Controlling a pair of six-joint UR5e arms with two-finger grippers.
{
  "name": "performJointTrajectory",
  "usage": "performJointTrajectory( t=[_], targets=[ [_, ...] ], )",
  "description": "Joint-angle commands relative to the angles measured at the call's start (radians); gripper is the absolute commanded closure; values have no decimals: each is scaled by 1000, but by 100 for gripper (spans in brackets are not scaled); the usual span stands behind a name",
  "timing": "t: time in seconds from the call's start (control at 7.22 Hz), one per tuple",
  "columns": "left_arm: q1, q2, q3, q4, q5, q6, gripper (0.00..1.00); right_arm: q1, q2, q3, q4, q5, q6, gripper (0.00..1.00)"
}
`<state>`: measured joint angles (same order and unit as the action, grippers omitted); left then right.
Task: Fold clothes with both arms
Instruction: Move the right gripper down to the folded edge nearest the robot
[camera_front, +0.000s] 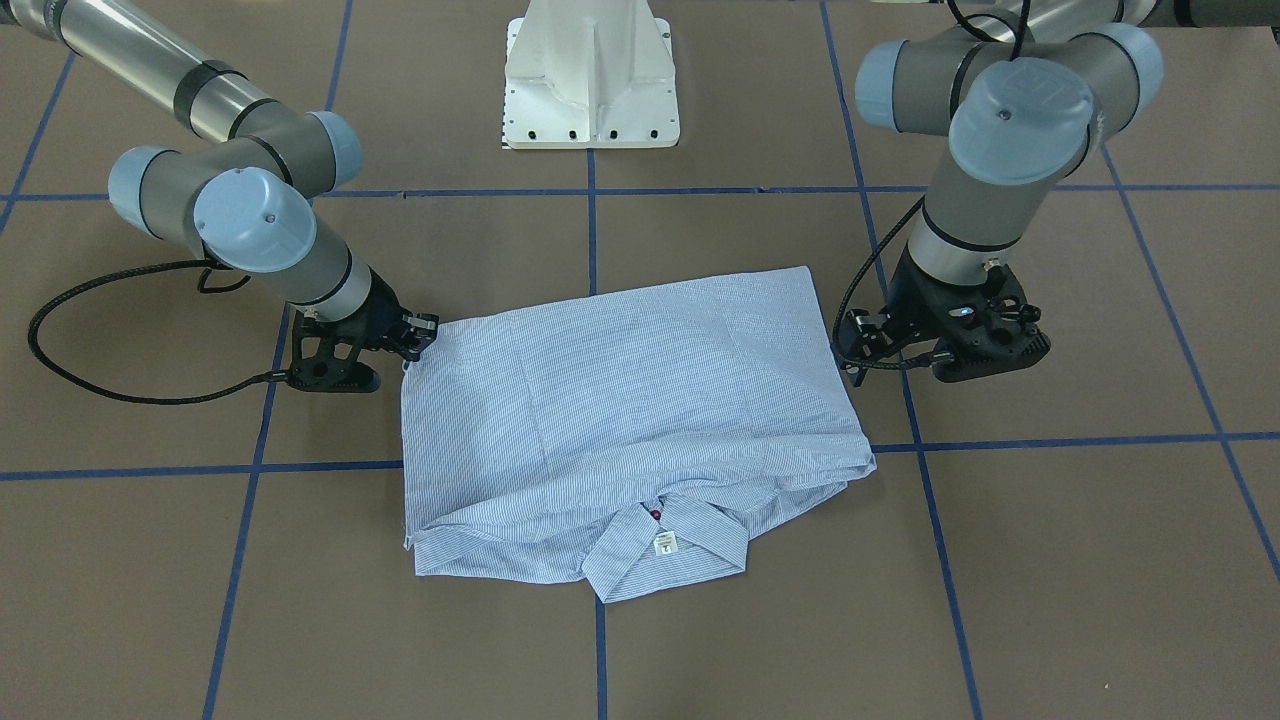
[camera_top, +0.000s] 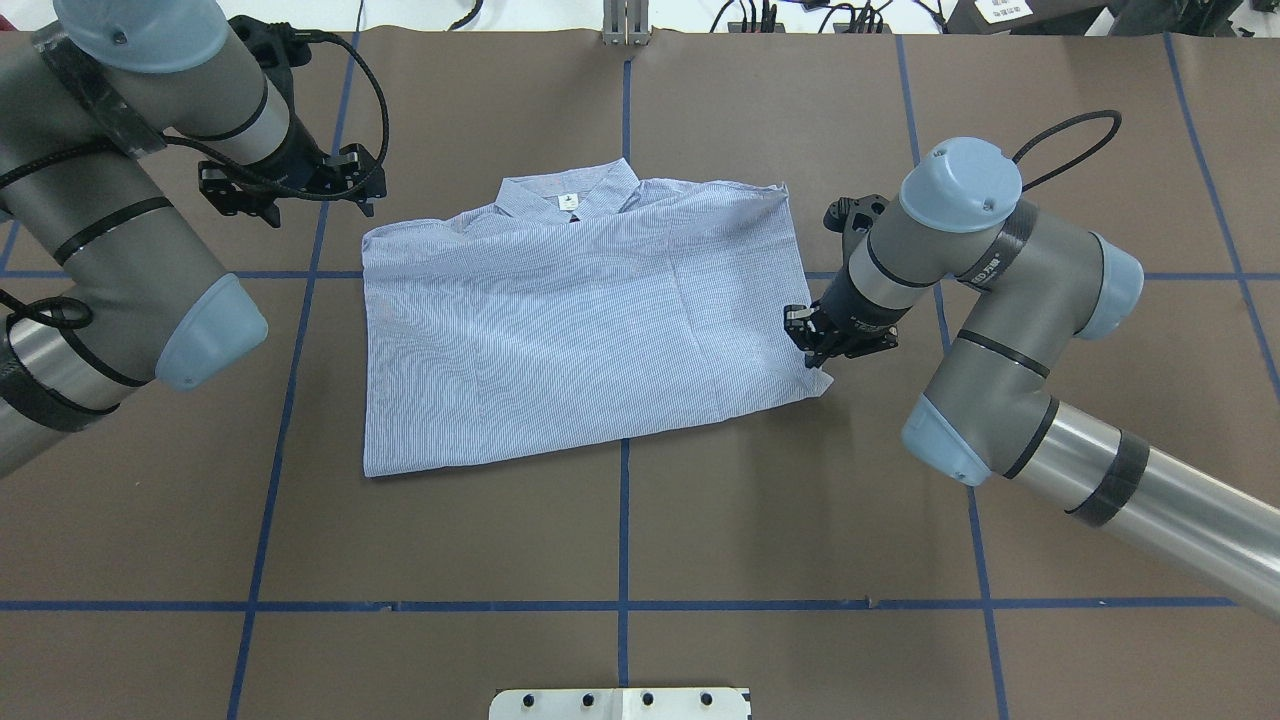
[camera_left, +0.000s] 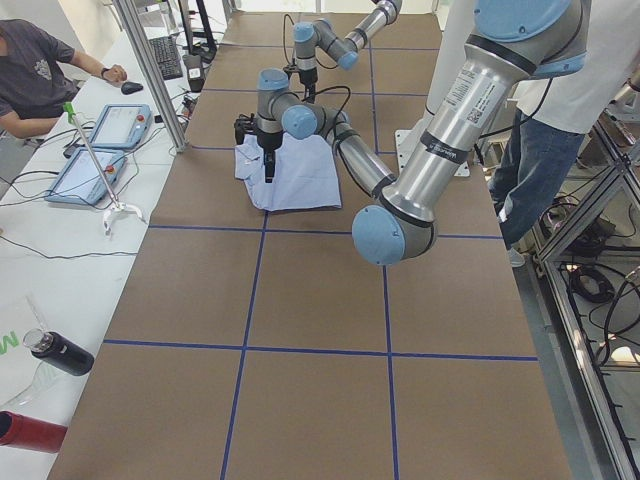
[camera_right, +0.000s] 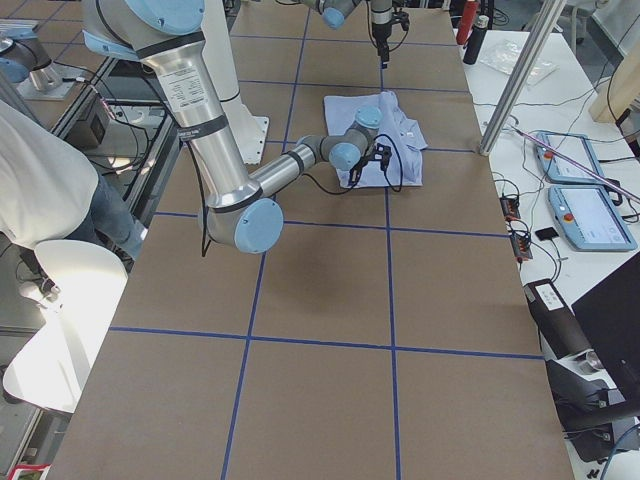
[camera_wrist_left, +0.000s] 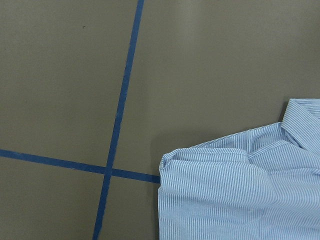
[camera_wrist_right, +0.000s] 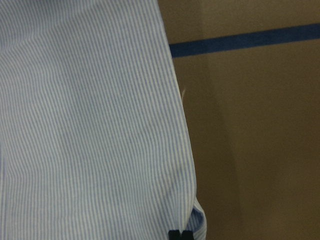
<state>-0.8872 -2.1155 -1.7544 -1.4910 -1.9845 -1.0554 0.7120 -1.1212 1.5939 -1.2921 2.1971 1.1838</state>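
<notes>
The robot's right gripper needs to release the shirt's corner on the brown table (camera_front: 359, 119) between the blue tape and the white pedestal base.
The light blue striped shirt (camera_top: 570, 320) lies folded into a rough rectangle in the middle of the brown table, collar (camera_top: 570, 195) and white neck label on the far side from the robot. My right gripper (camera_top: 812, 350) is low at the shirt's near right corner. In the right wrist view its fingertips (camera_wrist_right: 180, 235) are together on the curled cloth edge. My left gripper (camera_top: 290, 195) hovers off the cloth, left of the collar-side shoulder, with nothing in it. The left wrist view shows only that shoulder corner (camera_wrist_left: 240, 200) and bare table.
Blue tape lines (camera_top: 625, 480) grid the brown table. The white pedestal base (camera_front: 590, 80) stands at the robot's edge. A seated person (camera_left: 40, 70) and control tablets are at a side table, and another person (camera_left: 540, 150) stands beside the robot.
</notes>
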Motion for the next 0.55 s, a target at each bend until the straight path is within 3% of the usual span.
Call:
performJointTrajectory(
  t=[0.0,0.42],
  targets=[
    [-3,0,-7,2,1,-2,2,-2,-98,117,2,67,0,100],
    [-3,-1,-40,41,4,-2,2,-74,-256,283,10,69,10,100]
  ],
)
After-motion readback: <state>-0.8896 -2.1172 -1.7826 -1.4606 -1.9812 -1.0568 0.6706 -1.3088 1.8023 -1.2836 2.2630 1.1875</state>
